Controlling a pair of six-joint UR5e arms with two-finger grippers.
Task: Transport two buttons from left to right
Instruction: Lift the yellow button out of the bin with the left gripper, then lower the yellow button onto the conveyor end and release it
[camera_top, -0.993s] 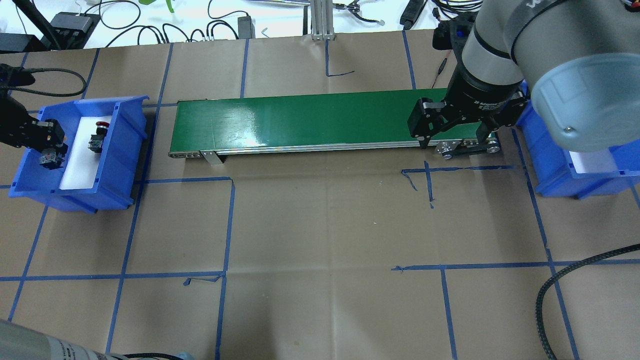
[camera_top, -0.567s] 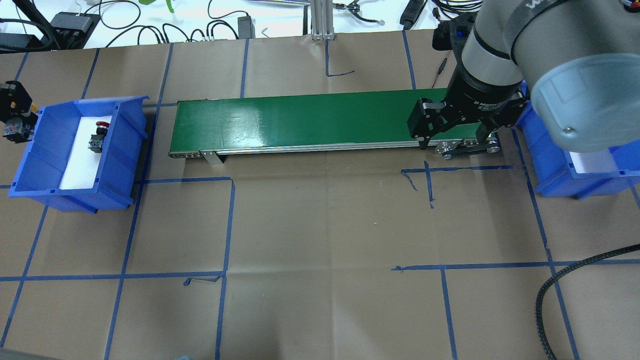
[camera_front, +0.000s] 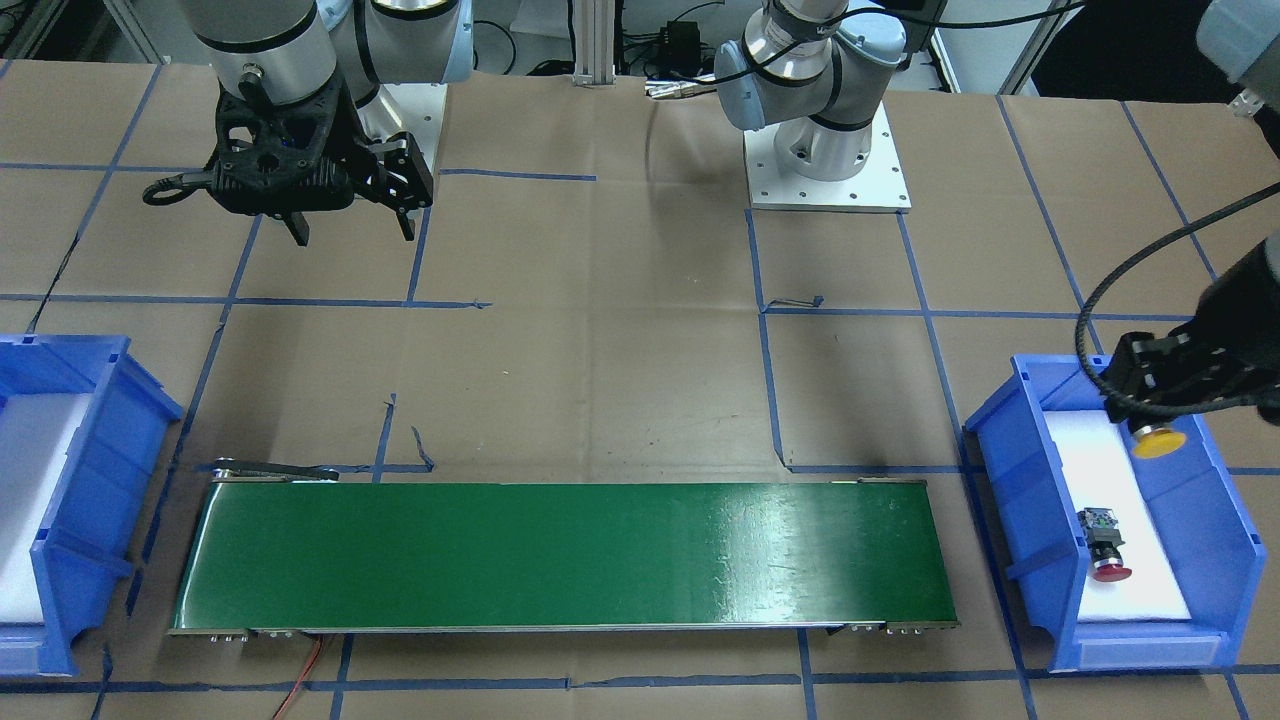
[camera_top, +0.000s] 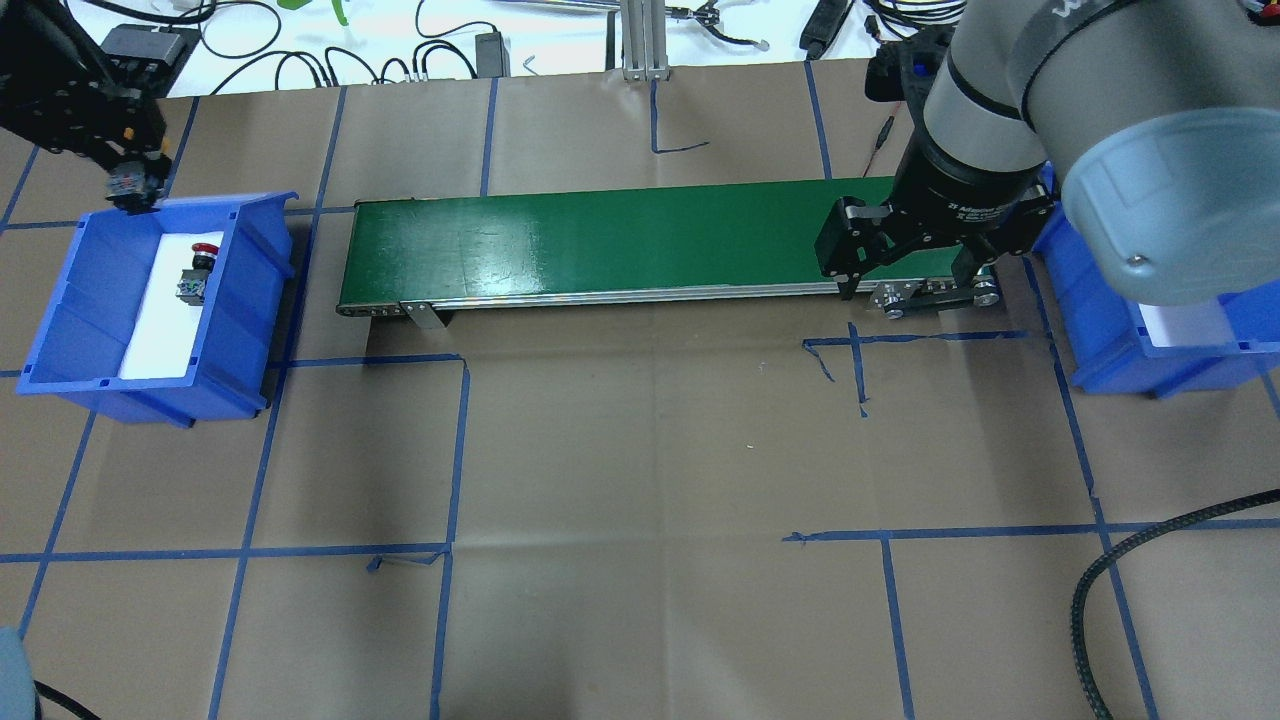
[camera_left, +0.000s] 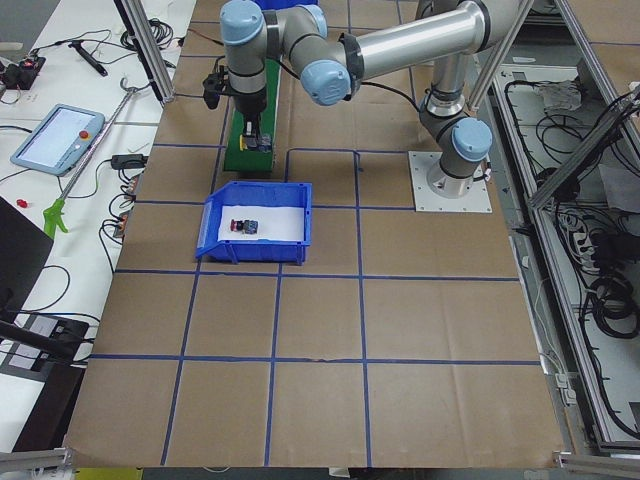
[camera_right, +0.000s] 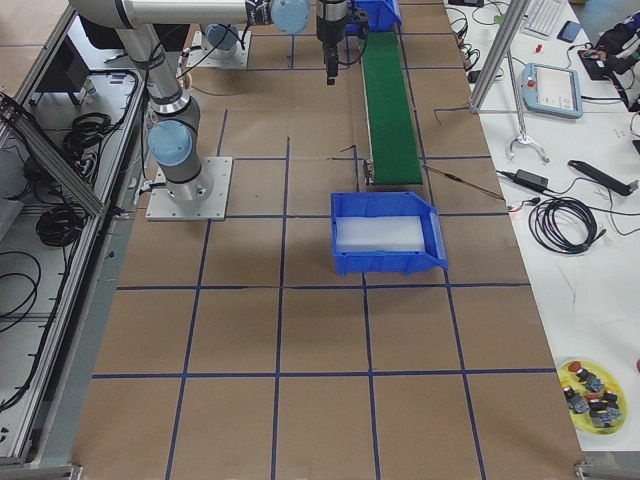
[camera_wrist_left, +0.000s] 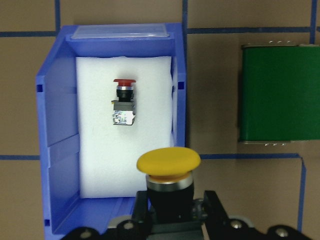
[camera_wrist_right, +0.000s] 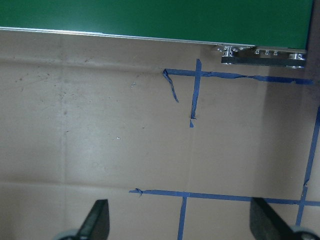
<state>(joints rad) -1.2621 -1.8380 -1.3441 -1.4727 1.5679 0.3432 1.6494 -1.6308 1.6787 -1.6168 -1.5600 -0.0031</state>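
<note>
Next, my left gripper lets go of the yellow-capped button on the green conveyor (camera_front: 823, 552), close to the end that faces the red button's bin.
My left gripper (camera_top: 130, 188) is shut on the yellow-capped button (camera_wrist_left: 169, 162) and holds it in the air over the far end of the left blue bin (camera_top: 60, 290). In the front-facing view the yellow cap (camera_front: 1158, 440) hangs under the gripper above the bin's white foam. The red button (camera_top: 197, 265) lies on its side on the foam inside that bin; it also shows in the left wrist view (camera_wrist_left: 123, 97). My right gripper (camera_top: 905, 270) is open and empty, hovering near the right end of the green conveyor (camera_top: 600, 240).
The right blue bin (camera_top: 1110, 340) with a white foam liner stands past the conveyor's right end, partly hidden by my right arm. Blue tape lines cross the brown paper. A black cable (camera_top: 1100, 580) loops at the lower right. Cables and gear lie along the far edge.
My left gripper has risen out of the left bin with the yellow button, swinging out past the bin's left wall, then to its far end. The right arm has not moved.
</note>
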